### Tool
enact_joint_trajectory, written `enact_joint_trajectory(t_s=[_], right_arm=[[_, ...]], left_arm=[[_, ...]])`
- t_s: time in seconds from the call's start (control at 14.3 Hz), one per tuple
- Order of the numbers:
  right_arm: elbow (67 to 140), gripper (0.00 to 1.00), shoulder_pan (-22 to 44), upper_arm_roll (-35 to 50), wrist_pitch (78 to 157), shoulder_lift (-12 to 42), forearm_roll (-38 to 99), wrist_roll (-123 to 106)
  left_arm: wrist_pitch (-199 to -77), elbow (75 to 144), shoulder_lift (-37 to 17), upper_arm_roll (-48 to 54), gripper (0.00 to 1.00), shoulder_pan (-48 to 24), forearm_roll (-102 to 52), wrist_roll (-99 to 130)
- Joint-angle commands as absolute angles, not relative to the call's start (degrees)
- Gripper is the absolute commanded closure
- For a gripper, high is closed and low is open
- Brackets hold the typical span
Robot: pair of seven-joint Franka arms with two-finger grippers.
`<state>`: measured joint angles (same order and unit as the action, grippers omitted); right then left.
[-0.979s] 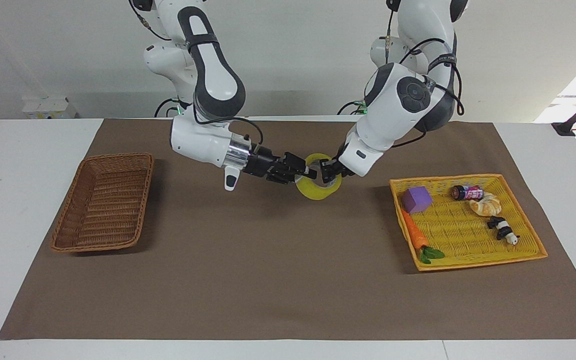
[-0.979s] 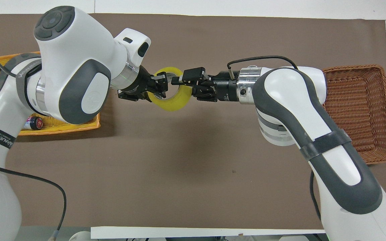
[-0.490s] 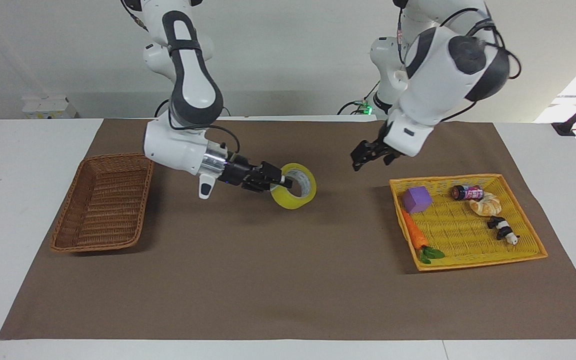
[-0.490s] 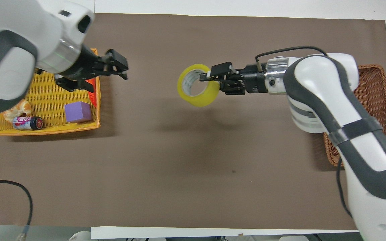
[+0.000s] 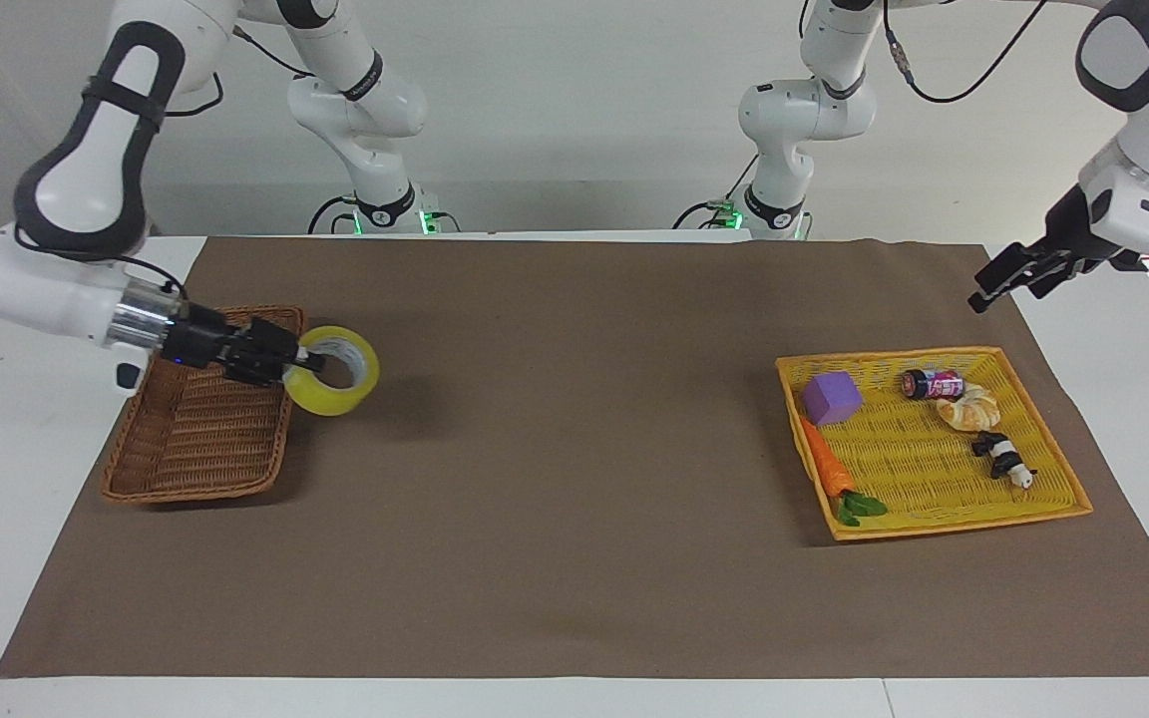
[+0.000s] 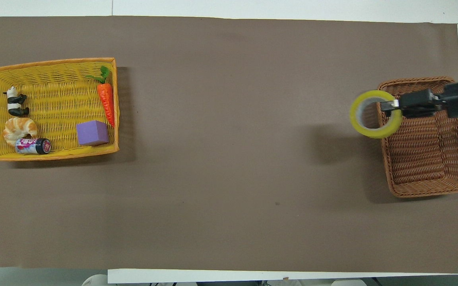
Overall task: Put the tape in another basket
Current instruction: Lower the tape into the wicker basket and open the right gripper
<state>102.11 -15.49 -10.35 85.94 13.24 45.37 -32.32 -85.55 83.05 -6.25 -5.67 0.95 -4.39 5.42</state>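
The robot's right gripper will release the yellow tape on the middle of the brown wicker basket's bottom (image 6: 419, 136).
My right gripper (image 5: 303, 365) is shut on the rim of the yellow tape (image 5: 330, 399), one finger inside the white core. It holds the roll in the air over the brown wicker basket's (image 5: 200, 424) rim on the side toward the table's middle. In the overhead view the tape (image 6: 376, 134) overlaps the basket's (image 6: 424, 159) edge, with the right gripper (image 6: 388, 105) reaching across the basket. My left gripper (image 5: 993, 284) is open and empty, raised over the mat's edge at the left arm's end.
A flat yellow tray (image 5: 934, 529) at the left arm's end holds a purple cube (image 5: 831, 398), a carrot (image 5: 827, 467), a can (image 5: 932, 383), a croissant (image 5: 969, 408) and a panda figure (image 5: 1001, 459). A brown mat (image 5: 574, 479) covers the table.
The left gripper let go of the tape and drew back past the yellow tray. The right gripper carried the tape from the table's middle to the brown basket's rim.
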Motion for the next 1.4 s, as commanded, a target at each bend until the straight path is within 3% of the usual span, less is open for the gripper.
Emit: enact_joint_trajectory(t_s=[0.0,0.14,0.49,0.7,0.91,0.98,1.05,1.12,1.19,1.33], right_arm=[[99.76,1.00,-23.00,-9.49,81.13,14.67,38.86,-40.57],[99.06,1.00,-26.45,-9.49,80.33,18.44,38.15,-47.08],[99.14,1.00,-27.77,-9.49,84.19,23.63,36.39,-54.12],[99.40,1.00,-27.33,-9.40,86.74,24.08,36.47,-54.84],[100.02,0.99,-27.16,-9.40,89.30,23.99,36.30,-55.55],[100.02,0.86,-27.16,-9.40,89.56,24.08,36.21,-55.46],[100.02,0.56,-27.07,-9.49,89.91,24.00,36.12,-55.55],[100.02,0.12,-26.81,-9.41,90.17,24.08,36.12,-55.55],[100.02,0.01,-26.28,-9.40,90.78,24.00,36.12,-55.81],[99.76,0.01,-26.02,-9.40,92.19,23.73,35.86,-56.86]], left_arm=[[-86.04,84.81,-4.92,-4.92,0.00,3.16,-2.99,5.01],[-85.78,85.43,-4.49,-4.83,0.00,2.90,-2.99,4.75],[-83.60,82.55,-4.74,-3.43,0.00,1.06,-2.64,4.40],[-74.99,76.22,-6.68,-2.90,0.00,0.09,1.92,3.96],[-74.09,75.50,-5.54,-2.46,0.00,-1.40,4.73,3.96],[-74.00,75.67,-4.58,-1.33,0.00,-1.41,6.14,3.96],[-74.00,75.93,-4.05,-1.14,0.00,-1.32,6.33,3.61],[-73.31,75.94,-3.96,-1.14,0.00,-1.14,6.33,2.73],[-72.34,75.85,-3.43,-1.14,0.00,-1.14,6.33,1.25],[-71.54,76.02,-1.42,-1.14,0.00,-1.06,6.24,-0.26]])
